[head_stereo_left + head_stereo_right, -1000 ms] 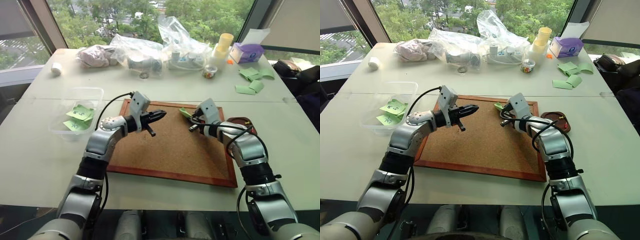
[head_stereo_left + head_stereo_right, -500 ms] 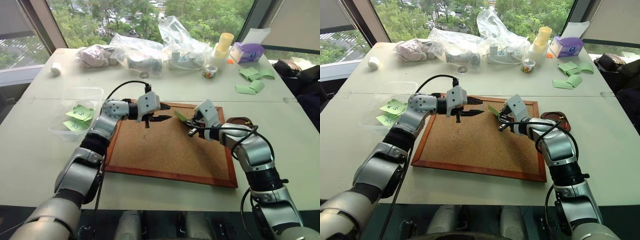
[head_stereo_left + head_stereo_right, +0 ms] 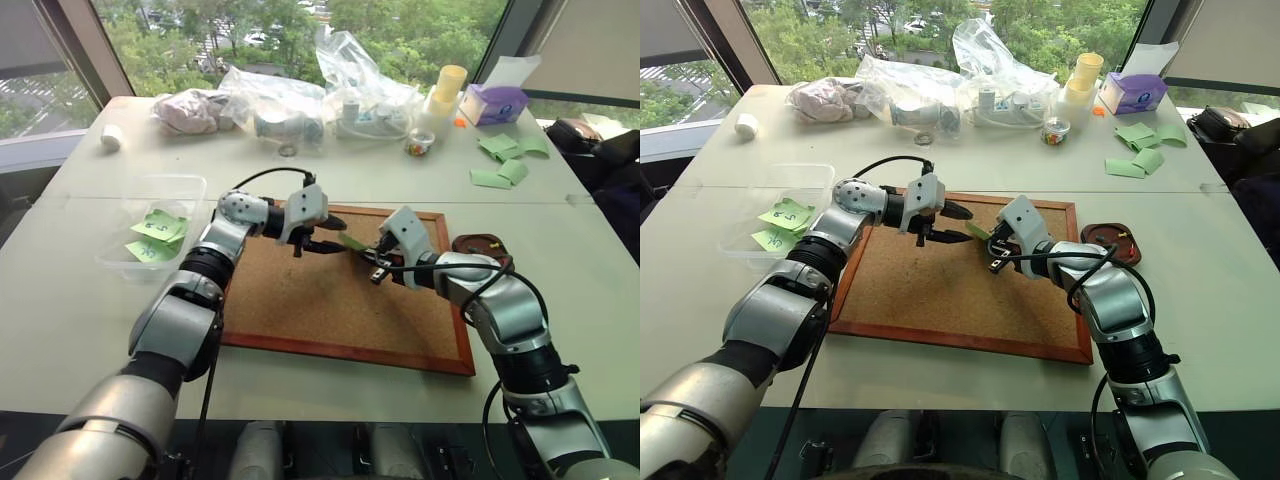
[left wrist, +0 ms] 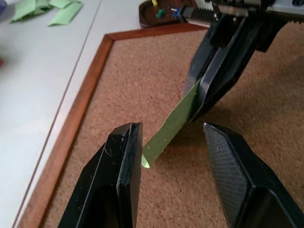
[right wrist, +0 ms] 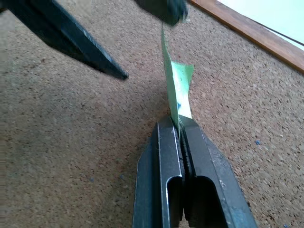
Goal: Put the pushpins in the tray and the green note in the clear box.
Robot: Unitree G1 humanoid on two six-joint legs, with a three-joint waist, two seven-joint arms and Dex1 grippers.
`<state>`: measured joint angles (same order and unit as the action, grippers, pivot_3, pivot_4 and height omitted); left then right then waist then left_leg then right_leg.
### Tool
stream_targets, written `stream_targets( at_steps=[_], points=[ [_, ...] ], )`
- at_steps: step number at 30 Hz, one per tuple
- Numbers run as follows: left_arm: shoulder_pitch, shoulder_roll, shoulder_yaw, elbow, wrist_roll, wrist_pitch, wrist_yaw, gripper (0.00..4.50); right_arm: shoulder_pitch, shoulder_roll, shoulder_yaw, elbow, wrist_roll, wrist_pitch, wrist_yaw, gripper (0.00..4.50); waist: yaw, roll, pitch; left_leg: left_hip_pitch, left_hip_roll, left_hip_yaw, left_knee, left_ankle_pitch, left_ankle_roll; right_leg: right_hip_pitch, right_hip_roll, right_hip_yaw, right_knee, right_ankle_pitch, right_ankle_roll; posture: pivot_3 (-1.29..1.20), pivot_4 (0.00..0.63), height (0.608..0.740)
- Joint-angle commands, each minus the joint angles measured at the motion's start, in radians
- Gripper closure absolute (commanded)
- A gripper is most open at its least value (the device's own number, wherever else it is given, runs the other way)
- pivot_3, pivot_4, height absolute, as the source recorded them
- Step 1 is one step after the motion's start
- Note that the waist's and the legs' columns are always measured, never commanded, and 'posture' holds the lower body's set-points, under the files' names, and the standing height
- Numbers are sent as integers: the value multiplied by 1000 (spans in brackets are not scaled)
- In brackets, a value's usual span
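The loose end of the green note [image 4: 173,121] is by one finger of my left gripper, so that gripper should reach in and pinch that loose end before my right gripper opens.
My right gripper [image 3: 368,254] is shut on the green note [image 3: 352,241] and holds it just above the corkboard [image 3: 330,310]. The note sticks out edge-on from the closed fingertips [image 5: 190,128]. My left gripper [image 3: 962,225] is open, and its two fingers [image 4: 124,156] stand either side of the note's free end [image 4: 173,123] without closing on it. The tray [image 3: 482,246] lies off the board's right edge with pushpins [image 4: 161,13] in it. The clear box [image 3: 115,225] sits on the table at the left with green notes inside.
Along the table's far side lie clear plastic bags [image 3: 300,105], a small cup of coloured bits [image 3: 418,147], yellow cups [image 3: 448,90] and a purple box [image 3: 495,103]. Pale green paper pieces [image 3: 505,160] lie at the back right. A white roll [image 3: 112,138] is at the far left.
My left gripper has opened and swung right until its fingers flank the note. My right gripper has carried the note left, towards the left gripper.
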<state>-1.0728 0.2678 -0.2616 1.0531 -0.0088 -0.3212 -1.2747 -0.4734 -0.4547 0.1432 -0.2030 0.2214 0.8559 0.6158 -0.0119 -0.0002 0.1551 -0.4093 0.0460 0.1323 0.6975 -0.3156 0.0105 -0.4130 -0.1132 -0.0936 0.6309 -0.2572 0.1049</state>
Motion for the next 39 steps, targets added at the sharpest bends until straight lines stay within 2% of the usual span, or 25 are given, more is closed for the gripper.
stream_targets(
  at_steps=[1,19,22,25,33,39],
  points=[
    [-51,-9,-5,32,31,-27,-32,2179,-3,-18,-6,-52,12,2,6,4500,1,0,0,0,0,0,0,0,0,0,0,0,0,0,0,0,150,740],
    [-74,-63,11,110,99,-133,53,2179,-5,-21,-2,-78,13,27,8,4500,1,0,0,-1,0,0,0,-1,1,-1,0,0,0,0,0,0,150,740],
    [-73,-69,6,117,118,-167,65,3083,-7,-21,-3,-74,12,26,7,4500,0,0,0,-1,0,0,0,-1,1,-1,0,0,0,0,0,0,150,740],
    [-73,-75,7,121,129,-196,72,4428,-9,-21,-3,-70,11,24,6,4500,0,0,0,-1,0,0,0,-1,1,-1,0,0,0,0,0,0,150,740],
    [-90,-43,32,80,127,-224,74,4428,27,-62,-66,-182,46,82,7,4500,2,0,0,-1,0,-1,0,-1,1,-1,0,0,0,0,0,0,150,740],
    [-68,25,52,19,109,-210,60,4428,88,-127,-259,-346,173,209,18,4500,2,0,0,-1,0,-3,0,-1,2,-1,-1,0,0,0,0,0,150,740]
  ],
)
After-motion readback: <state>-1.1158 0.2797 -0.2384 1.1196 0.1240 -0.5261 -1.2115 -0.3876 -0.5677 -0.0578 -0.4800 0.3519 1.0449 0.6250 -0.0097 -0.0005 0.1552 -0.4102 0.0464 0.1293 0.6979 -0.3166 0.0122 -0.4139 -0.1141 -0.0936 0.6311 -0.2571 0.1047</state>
